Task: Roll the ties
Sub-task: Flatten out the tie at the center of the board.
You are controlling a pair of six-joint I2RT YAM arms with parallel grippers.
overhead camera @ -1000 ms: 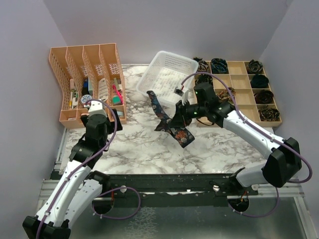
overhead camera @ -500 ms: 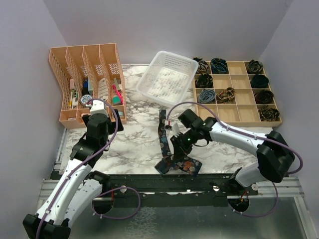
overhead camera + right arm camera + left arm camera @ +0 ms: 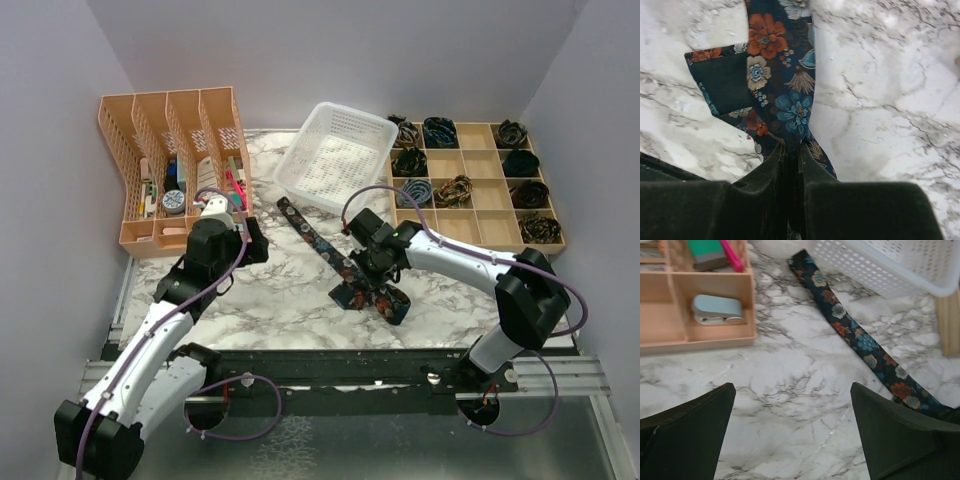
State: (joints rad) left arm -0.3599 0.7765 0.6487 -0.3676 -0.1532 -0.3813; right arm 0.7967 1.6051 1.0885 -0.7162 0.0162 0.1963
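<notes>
Next, my right gripper lets go of the tie's wide end on the marble [image 3: 400, 317] near the table's front edge.
A dark floral tie [image 3: 325, 245] lies on the marble table, running from its narrow end near the white basket down to a folded wide end [image 3: 372, 296] at the front. My right gripper [image 3: 366, 268] is shut on the tie near that wide end; in the right wrist view its fingers [image 3: 775, 172] pinch the fabric [image 3: 785, 107]. My left gripper [image 3: 238, 236] is open and empty, left of the tie. In the left wrist view the tie [image 3: 855, 335] runs diagonally ahead and to the right of its jaws [image 3: 792, 412].
A white basket [image 3: 338, 157] stands at the back centre. An orange file organizer [image 3: 175, 165] with stationery stands at the back left, its front tray [image 3: 700, 315] close to my left gripper. A wooden compartment box [image 3: 480, 185] with several rolled ties stands at the back right.
My right gripper has lowered the tie onto the table and laid it out diagonally. My left gripper has moved forward and to the right, toward the tie.
</notes>
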